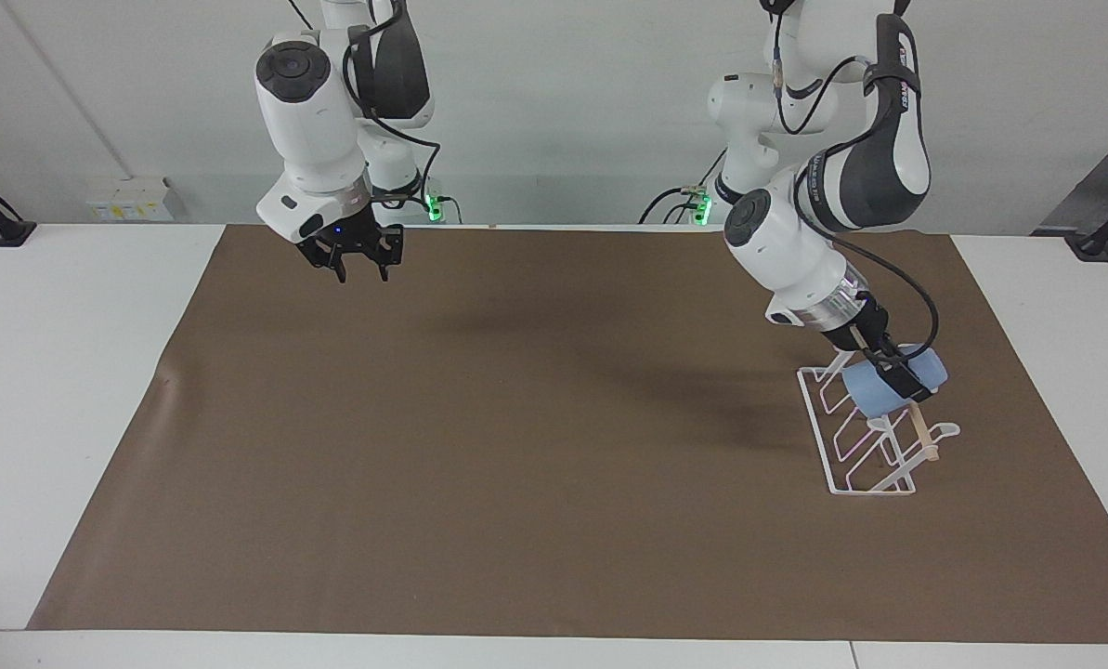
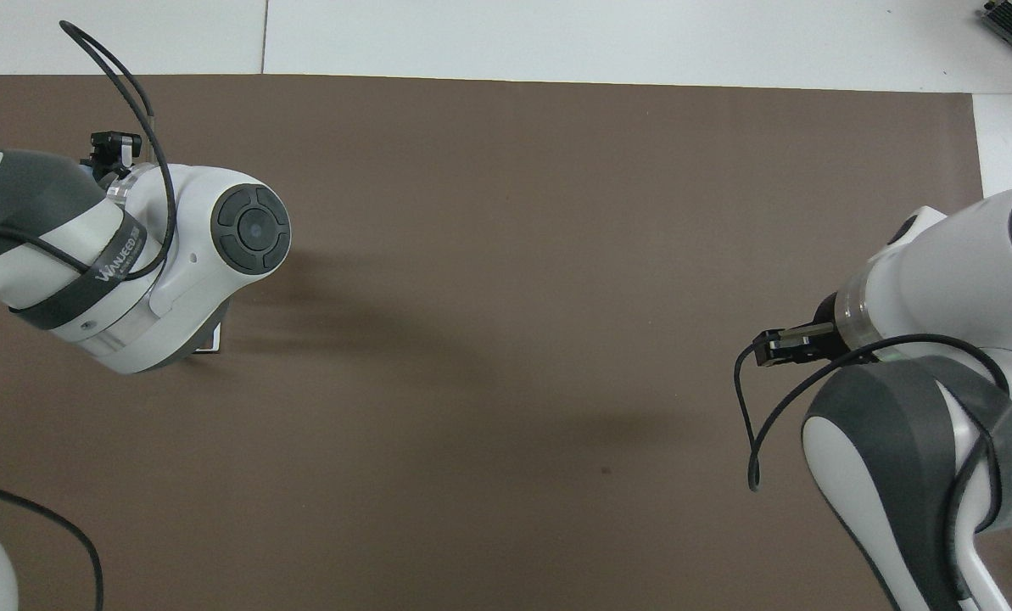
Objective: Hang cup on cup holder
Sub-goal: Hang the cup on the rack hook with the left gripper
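Next, I release the light-blue cup with my left gripper on the cup holder's peg (image 2: 195, 198) farthest from its showing corner.
The light-blue cup (image 1: 871, 392) lies tilted on its side, its mouth toward the wooden dowel, against the prongs at the end of the white wire cup holder (image 1: 849, 444) nearer to the robots. My left gripper (image 1: 897, 372) is shut on the cup, one dark finger across its side. Whether a prong is inside the cup I cannot tell. My right gripper (image 1: 361, 275) hangs open and holds nothing, high over the brown mat's edge at the right arm's end. In the overhead view the left arm hides the cup, and only a corner of the cup holder (image 2: 214, 344) shows.
A brown mat (image 1: 516, 446) covers most of the white table (image 1: 71, 372). The cup holder stands toward the left arm's end of the mat. Cables hang from both wrists.
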{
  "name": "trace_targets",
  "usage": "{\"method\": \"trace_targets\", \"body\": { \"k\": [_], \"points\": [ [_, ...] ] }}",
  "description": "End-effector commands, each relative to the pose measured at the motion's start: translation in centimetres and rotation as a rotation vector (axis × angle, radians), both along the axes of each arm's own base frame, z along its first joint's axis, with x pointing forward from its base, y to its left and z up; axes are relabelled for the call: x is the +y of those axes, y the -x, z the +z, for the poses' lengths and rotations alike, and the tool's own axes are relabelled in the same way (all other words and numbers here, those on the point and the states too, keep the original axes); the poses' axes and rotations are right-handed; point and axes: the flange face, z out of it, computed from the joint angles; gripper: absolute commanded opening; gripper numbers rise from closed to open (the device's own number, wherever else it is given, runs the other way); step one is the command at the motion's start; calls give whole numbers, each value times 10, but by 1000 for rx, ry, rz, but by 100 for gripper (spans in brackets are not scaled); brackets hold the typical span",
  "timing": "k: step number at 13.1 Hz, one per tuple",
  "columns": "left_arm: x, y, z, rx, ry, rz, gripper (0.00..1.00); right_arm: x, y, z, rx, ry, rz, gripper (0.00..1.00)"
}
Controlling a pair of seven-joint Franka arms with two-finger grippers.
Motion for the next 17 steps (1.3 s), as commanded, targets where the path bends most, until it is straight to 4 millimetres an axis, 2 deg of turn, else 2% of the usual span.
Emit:
{"method": "trace_targets", "body": {
  "k": [1, 3, 5, 7, 10, 12, 13, 15, 17],
  "points": [
    [-1, -15, -11, -17, -14, 6, 0, -4, 2, 5, -3, -17, 2, 69],
    [-1, -21, -21, -7, -20, 5, 0, -4, 2, 5, -3, -17, 2, 69],
    [-1, -21, -21, -9, -21, 0, 0, -4, 2, 5, -3, -17, 2, 69],
    [0, -22, -19, -10, -26, 8, 0, -1, 3, 6, -3, -16, 8, 68],
    [1, -28, -2, -39, -53, 15, 0, 8, 7, 11, -15, -14, 27, 68],
    [2, -28, -2, -44, -54, 15, 0, 11, 6, 18, -30, -18, 38, 69],
    [1, -29, -3, -48, -52, 9, 0, 12, 5, 22, -36, -29, 61, 71],
    [12, -32, -4, -73, -72, 15, 0, 16, 2, 32, -53, -88, 119, 80],
    [12, -34, -14, -70, -74, 17, 0, 18, -1, 41, -78, -114, 142, 100]
  ]
}}
